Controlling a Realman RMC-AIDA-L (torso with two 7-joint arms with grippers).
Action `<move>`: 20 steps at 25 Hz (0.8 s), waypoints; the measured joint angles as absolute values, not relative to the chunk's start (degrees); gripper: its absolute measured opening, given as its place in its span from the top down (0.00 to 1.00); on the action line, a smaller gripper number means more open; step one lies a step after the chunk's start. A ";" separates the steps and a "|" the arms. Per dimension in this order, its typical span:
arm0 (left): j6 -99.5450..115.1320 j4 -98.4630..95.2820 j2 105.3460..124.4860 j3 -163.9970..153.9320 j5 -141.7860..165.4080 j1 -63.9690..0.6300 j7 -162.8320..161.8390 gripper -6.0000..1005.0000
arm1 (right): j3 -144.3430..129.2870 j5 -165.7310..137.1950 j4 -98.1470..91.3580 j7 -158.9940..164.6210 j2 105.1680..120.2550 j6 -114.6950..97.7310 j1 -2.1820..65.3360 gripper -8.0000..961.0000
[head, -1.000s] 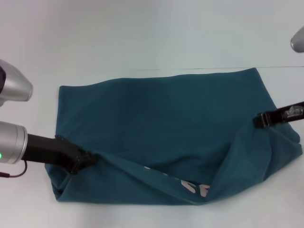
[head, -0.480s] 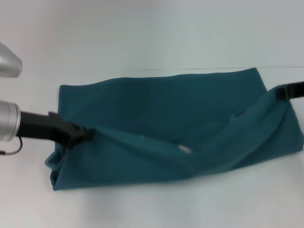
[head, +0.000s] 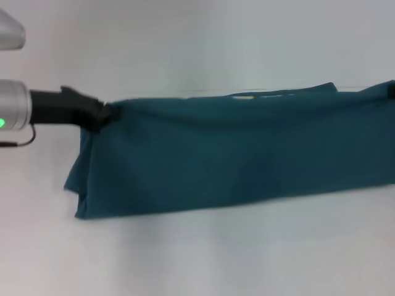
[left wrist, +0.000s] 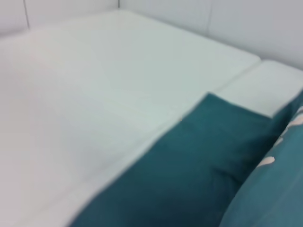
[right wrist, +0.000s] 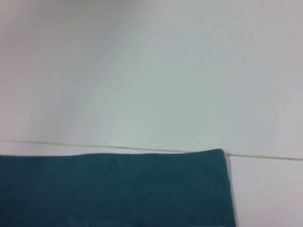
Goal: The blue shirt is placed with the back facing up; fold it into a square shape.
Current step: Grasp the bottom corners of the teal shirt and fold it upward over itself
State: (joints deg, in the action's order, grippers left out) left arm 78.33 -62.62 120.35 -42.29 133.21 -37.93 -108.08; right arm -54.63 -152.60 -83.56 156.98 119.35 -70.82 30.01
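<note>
The pulled-over corner, now held at the back edge, will be let go by my left gripper on the blue shirt's lower layer [head: 127, 103], beside the thin seam in the table.
The blue shirt [head: 234, 154] lies as a long, doubled band across the white table, its near fold edge running along the front. My left gripper [head: 106, 114] is shut on the shirt's far left corner, holding the pulled-over layer at the back edge. At the picture's right border only a dark tip of my right gripper [head: 391, 90] shows, with the shirt's far right corner drawn up to it. The left wrist view shows the blue shirt [left wrist: 189, 179] with white letters [left wrist: 284, 137] on a nearer layer. In the right wrist view the shirt's [right wrist: 118, 189] far edge and one corner lie flat.
The white table [head: 197, 259] stretches bare in front of and behind the shirt. A thin seam line [right wrist: 265, 156] crosses the tabletop just past the shirt's far edge. The flat white tabletop goes on beyond the cloth in the left wrist view.
Both grippers have carried the shirt's near edge away from me to the far edge, folding it in half. The white letters seen earlier in the head view are now mostly covered.
</note>
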 joint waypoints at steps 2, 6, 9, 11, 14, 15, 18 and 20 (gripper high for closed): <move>75.30 -60.69 120.35 -42.44 131.66 -38.75 -106.25 0.97 | -53.36 -152.52 -81.46 156.09 118.95 -70.20 31.21 0.95; 68.54 -54.09 120.28 -42.53 129.87 -41.47 -101.26 0.96 | -52.56 -152.68 -78.34 155.48 118.54 -68.13 33.01 0.95; 63.83 -49.49 120.08 -42.57 129.48 -43.26 -97.62 0.96 | -52.55 -152.69 -76.36 155.47 117.95 -66.73 34.44 0.95; 60.72 -47.06 120.08 -42.61 129.06 -44.14 -95.48 0.96 | -52.54 -152.73 -74.83 155.47 117.50 -65.55 35.56 0.95; 56.16 -43.81 120.07 -42.64 128.13 -45.11 -92.23 0.95 | -52.52 -152.90 -72.39 155.44 116.80 -63.69 36.92 0.95; 55.06 -43.12 120.07 -42.63 127.81 -45.29 -91.51 0.95 | -52.51 -152.95 -71.44 155.42 116.52 -63.11 37.37 0.95; 51.64 -41.49 120.24 -42.63 126.29 -45.55 -89.27 0.95 | -52.60 -152.98 -67.88 155.39 115.43 -61.08 38.88 0.95; 49.63 -40.27 120.27 -42.64 125.15 -45.56 -87.72 0.95 | -52.80 -153.18 -65.93 155.30 115.07 -59.86 39.62 0.95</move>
